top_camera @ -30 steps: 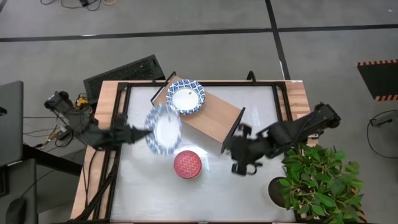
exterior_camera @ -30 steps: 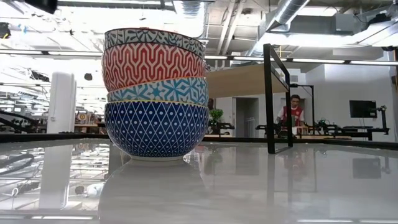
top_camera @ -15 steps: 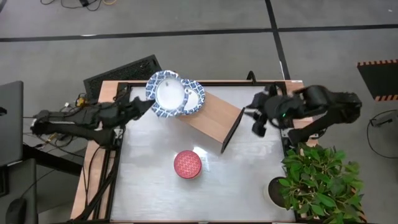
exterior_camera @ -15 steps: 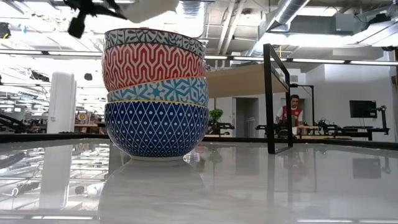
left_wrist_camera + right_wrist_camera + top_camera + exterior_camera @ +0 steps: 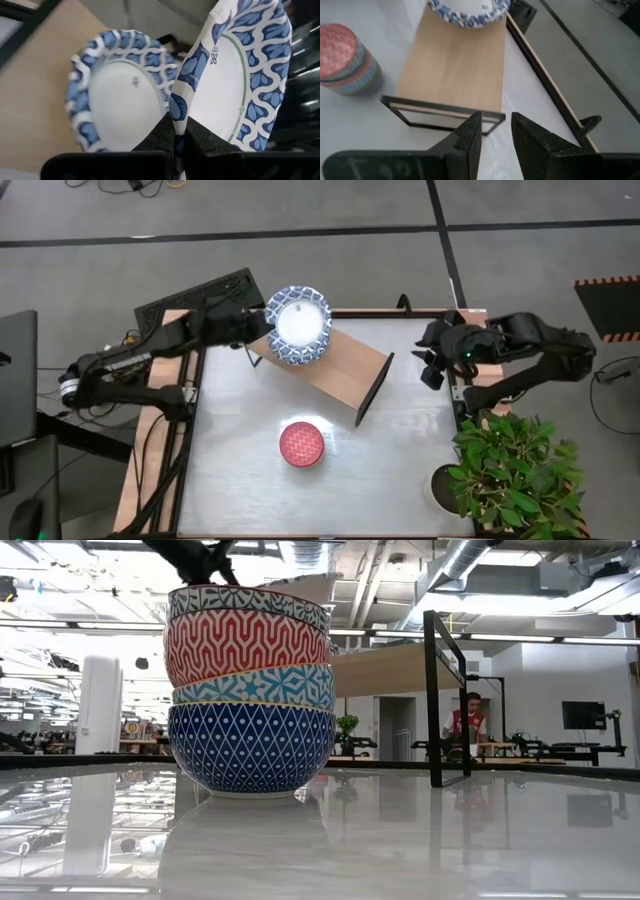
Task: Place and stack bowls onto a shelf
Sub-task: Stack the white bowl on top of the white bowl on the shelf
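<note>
The held bowl leans crooked over the shelf bowl, so the robot's left gripper needs to lower it in, open, and then settle it by its rim (image 5: 179, 112) before leaving.
My left gripper (image 5: 262, 328) is over the far left end of the light-wood shelf (image 5: 340, 375), shut on a white bowl with a blue patterned rim (image 5: 299, 322). In the left wrist view, this held bowl (image 5: 235, 75) stands tilted next to a like bowl (image 5: 120, 95) that rests on the shelf board. A stack of several patterned bowls, red on top (image 5: 301, 444), stands on the table in front of the shelf. It fills the left of the low view (image 5: 250, 690). My right gripper (image 5: 432, 368) is open and empty near the table's far right corner. My left gripper pinches the held bowl's blue rim (image 5: 178, 112) between its two fingers, one finger on the bowl's upper face and one on its underside. The fingers come roughly level from the table's left side. The held bowl is lifted and tilted over the shelf bowl; whether the two touch I cannot tell.
The shelf's black end legs (image 5: 445, 112) stand toward my right gripper (image 5: 496, 125). A potted plant (image 5: 515, 470) stands at the table's near right corner. A dark keyboard-like object (image 5: 195, 295) lies off the far left corner. A person (image 5: 470, 725) is in the room behind.
My left gripper has carried the white bowl from above the table's left middle toward the far edge, then right, to above the bowl on the shelf. My right gripper has drawn back from the shelf's near right end toward the table's far right corner.
</note>
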Controlling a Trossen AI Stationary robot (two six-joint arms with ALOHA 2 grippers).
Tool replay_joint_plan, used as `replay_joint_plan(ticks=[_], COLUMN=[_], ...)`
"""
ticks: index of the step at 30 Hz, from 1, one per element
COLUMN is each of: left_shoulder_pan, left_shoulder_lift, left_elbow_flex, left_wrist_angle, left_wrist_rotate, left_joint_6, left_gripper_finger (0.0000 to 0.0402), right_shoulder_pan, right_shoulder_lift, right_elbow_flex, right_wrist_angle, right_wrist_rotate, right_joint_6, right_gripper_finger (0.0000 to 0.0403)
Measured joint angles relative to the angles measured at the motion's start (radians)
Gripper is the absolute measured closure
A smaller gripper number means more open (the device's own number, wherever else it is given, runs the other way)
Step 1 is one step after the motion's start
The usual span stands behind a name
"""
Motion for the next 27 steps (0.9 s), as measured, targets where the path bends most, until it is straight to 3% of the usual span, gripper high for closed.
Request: replay_joint_plan(ticks=[5, 11, 18, 27], left_shoulder_pan=[0.057, 0.090, 0.136, 0.165], left_shoulder_lift=[0.139, 0.267, 0.351, 0.374], left_elbow_flex=[0.220, 0.388, 0.410, 0.410], left_wrist_angle=[-0.290, -0.447, -0.511, -0.518], left_wrist_rotate=[0.112, 0.135, 0.241, 0.214], left_joint_6=[0.127, 0.202, 0.212, 0.215], left_gripper_finger=[0.0401, 0.0401, 0.0401, 0.0401], right_shoulder_pan=[0.002, 0.002, 0.002, 0.002], right_shoulder_lift=[-0.038, -0.067, -0.074, -0.074], right_elbow_flex=[-0.073, -0.131, -0.152, -0.157], right_wrist_angle=[0.008, 0.013, 0.016, 0.016], right_wrist_rotate=[-0.001, -0.002, -0.004, -0.004], right_joint_6=[0.020, 0.020, -0.012, -0.063], right_gripper_finger=[0.0272, 0.0272, 0.0272, 0.0272])
